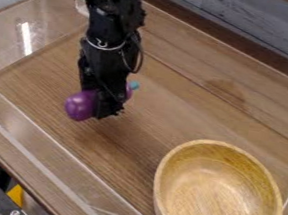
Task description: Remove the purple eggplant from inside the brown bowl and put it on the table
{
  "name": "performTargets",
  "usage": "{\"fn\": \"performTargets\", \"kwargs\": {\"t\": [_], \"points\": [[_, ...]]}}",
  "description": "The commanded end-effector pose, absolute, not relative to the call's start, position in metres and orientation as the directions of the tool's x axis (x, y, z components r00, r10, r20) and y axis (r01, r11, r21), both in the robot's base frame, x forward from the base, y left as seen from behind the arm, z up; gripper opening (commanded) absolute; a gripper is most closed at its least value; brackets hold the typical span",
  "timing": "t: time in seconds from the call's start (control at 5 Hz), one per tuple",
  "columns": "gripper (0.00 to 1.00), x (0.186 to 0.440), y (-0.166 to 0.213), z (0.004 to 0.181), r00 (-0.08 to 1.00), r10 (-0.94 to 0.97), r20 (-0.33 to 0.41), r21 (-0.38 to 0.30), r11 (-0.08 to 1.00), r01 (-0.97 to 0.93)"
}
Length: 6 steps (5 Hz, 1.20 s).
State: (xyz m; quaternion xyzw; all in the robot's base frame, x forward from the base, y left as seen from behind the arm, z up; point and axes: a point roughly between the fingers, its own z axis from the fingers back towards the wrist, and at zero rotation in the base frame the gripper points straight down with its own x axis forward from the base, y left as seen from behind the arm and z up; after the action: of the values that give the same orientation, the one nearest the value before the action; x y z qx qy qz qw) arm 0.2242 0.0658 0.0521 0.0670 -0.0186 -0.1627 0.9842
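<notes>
Next, my gripper lets go of the purple eggplant on the table's wood [96,136] between the brown bowl and the clear front side.
The purple eggplant [80,106] hangs low over the table [202,98], left of centre, pinched at the tip of my black gripper [96,103]. The gripper is shut on it and points straight down from the arm above. I cannot tell whether the eggplant touches the wood. The brown bowl [219,199] sits at the front right, with nothing inside it, well apart from the gripper.
Low clear acrylic walls [45,156] border the tabletop at the front and left. A grey plank wall stands behind the table. A dark object with a yellow part [13,197] lies outside the front left wall.
</notes>
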Motion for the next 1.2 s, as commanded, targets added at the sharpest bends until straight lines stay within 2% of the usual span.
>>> {"fn": "performTargets", "kwargs": {"t": [0.0,1.0], "points": [[0.0,0.227,0.069,0.057,0.948,-0.316,0.038,0.144,0.94,0.308],[0.0,0.228,0.055,0.058,0.957,-0.285,0.051,0.098,0.955,0.28]]}}
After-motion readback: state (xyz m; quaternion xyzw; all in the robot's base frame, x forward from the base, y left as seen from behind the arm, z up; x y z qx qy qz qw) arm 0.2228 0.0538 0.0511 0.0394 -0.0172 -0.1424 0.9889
